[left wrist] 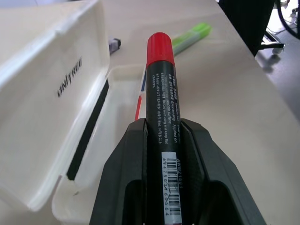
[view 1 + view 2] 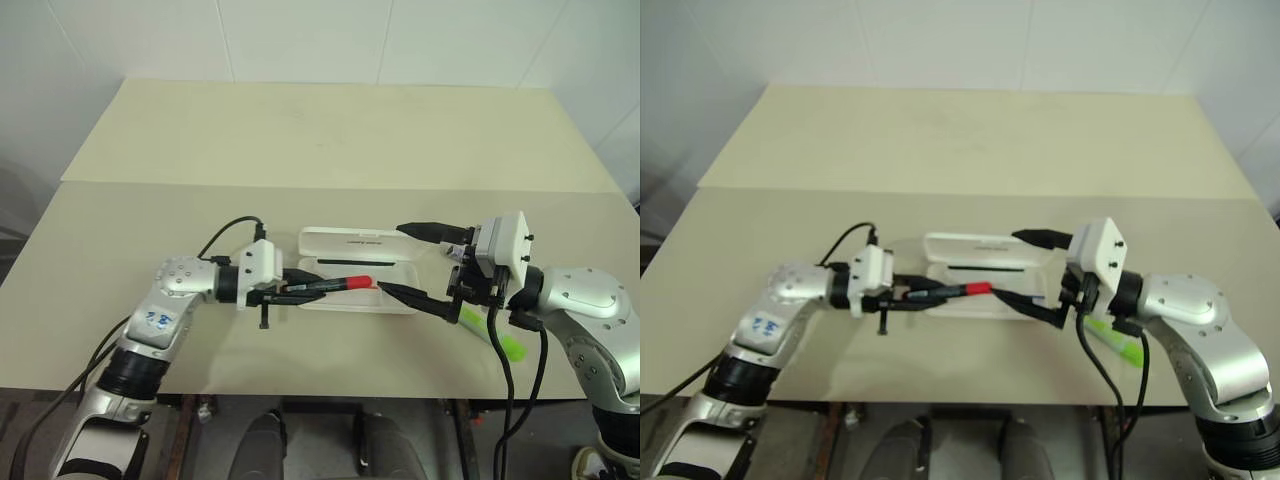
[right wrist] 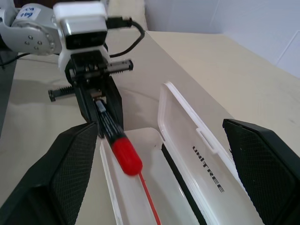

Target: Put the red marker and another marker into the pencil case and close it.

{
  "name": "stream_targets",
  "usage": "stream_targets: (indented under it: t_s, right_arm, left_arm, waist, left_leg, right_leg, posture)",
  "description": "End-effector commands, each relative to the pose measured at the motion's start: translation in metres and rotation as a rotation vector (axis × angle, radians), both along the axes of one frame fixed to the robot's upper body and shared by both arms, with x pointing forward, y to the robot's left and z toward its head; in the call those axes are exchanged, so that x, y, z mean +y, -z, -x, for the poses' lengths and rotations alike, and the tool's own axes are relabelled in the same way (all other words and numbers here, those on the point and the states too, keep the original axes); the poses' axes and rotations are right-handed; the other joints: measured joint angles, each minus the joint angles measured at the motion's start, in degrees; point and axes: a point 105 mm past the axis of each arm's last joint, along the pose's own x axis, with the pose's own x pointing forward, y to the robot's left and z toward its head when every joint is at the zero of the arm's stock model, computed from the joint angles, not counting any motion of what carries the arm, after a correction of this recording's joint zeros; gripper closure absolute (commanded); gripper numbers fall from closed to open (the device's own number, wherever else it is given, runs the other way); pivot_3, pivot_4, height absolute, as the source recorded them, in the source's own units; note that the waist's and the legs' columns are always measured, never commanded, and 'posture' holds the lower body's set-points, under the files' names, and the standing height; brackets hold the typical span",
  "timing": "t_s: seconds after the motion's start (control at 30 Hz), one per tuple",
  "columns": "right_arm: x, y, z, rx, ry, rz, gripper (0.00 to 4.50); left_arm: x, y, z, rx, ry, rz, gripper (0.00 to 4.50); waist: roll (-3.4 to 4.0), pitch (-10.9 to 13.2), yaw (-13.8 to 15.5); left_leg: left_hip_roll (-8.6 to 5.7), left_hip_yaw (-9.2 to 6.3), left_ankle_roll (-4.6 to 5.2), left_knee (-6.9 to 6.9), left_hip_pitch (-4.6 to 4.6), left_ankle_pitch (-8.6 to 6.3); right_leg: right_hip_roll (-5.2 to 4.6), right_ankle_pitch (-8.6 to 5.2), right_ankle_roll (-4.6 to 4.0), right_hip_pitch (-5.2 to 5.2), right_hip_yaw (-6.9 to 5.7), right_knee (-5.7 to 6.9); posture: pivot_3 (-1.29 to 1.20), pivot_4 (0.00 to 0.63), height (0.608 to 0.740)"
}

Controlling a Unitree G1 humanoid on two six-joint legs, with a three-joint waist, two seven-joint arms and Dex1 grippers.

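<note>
The robot will set the red marker down with its left gripper along the black piece at the back (image 2: 345, 264) (image 1: 90, 140) of the pencil case's tray. The marker is now held level over the tray.
The white pencil case (image 2: 400, 300) lies open at the table's middle, its lid (image 3: 201, 154) standing up at the back. My left gripper (image 2: 300, 286) is shut on the red marker (image 2: 335, 284) and holds it level, with the red cap (image 1: 160, 47) over the middle of the case's tray. At the case's right end my right gripper (image 2: 413, 261) stands open with one finger (image 3: 70, 164) on either side and nothing held. The lime-green marker (image 2: 497, 337) lies on the table to the right, partly hidden behind my right wrist.
The case rests on a beige table (image 2: 300, 130) with a seam across its middle and a front edge close to me. A small white-and-purple object (image 1: 114, 44) lies past the case's far end. White walls stand behind the table.
</note>
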Motion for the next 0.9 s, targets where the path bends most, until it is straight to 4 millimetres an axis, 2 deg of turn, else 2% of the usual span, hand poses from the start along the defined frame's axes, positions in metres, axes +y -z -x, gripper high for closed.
stream_targets:
  t_s: [0.03, 0.17, 0.27, 0.57, 0.9]
  right_arm:
    - [-0.002, -0.013, 0.008, -0.063, 0.013, 0.000, 0.00]
    - [-0.005, -0.014, 0.009, -0.063, 0.038, 0.001, 0.00]
    - [-0.010, -0.011, 0.011, -0.050, 0.053, 0.010, 0.00]
    - [-0.041, 0.022, 0.018, 0.060, 0.118, 0.100, 0.00]
    - [-0.036, 0.024, 0.021, 0.063, 0.104, 0.087, 0.00]
  left_arm:
    - [-0.009, 0.001, -0.003, -0.054, 0.017, -0.034, 3.84]
    - [-0.014, 0.009, -0.011, -0.084, 0.010, -0.080, 3.84]
    - [-0.016, 0.008, -0.020, -0.101, -0.021, -0.073, 3.84]
    - [-0.029, -0.001, -0.041, -0.160, -0.067, -0.069, 3.84]
    - [-0.033, 0.005, -0.047, -0.192, -0.071, -0.133, 3.84]
  waist:
    - [0.00, 0.00, 0.01]
    - [0.00, 0.00, 0.03]
    - [0.00, 0.00, 0.09]
    - [0.00, 0.00, 0.31]
    - [0.00, 0.00, 0.12]
  left_leg:
    - [0.00, 0.00, 0.00, 0.00, 0.00, 0.00]
    - [0.00, 0.00, 0.00, 0.02, 0.01, 0.00]
    - [0.00, -0.01, 0.00, 0.07, 0.00, 0.00]
    - [-0.02, -0.02, 0.02, 0.19, -0.04, -0.01]
    - [-0.03, -0.02, 0.03, 0.38, -0.02, -0.01]
  right_leg:
    - [0.00, 0.00, 0.00, 0.01, 0.00, 0.00]
    - [0.00, 0.00, 0.00, 0.02, 0.00, 0.01]
    - [0.00, 0.01, 0.01, 0.03, 0.00, 0.01]
    - [0.00, 0.05, 0.09, 0.07, -0.01, 0.01]
    - [0.00, 0.09, 0.15, 0.19, 0.02, 0.00]
  posture:
    - [0.00, 0.150, 0.740]
    - [0.00, 0.150, 0.740]
    - [0.00, 0.150, 0.740]
    - [0.00, 0.150, 0.740]
    - [0.00, 0.150, 0.740]
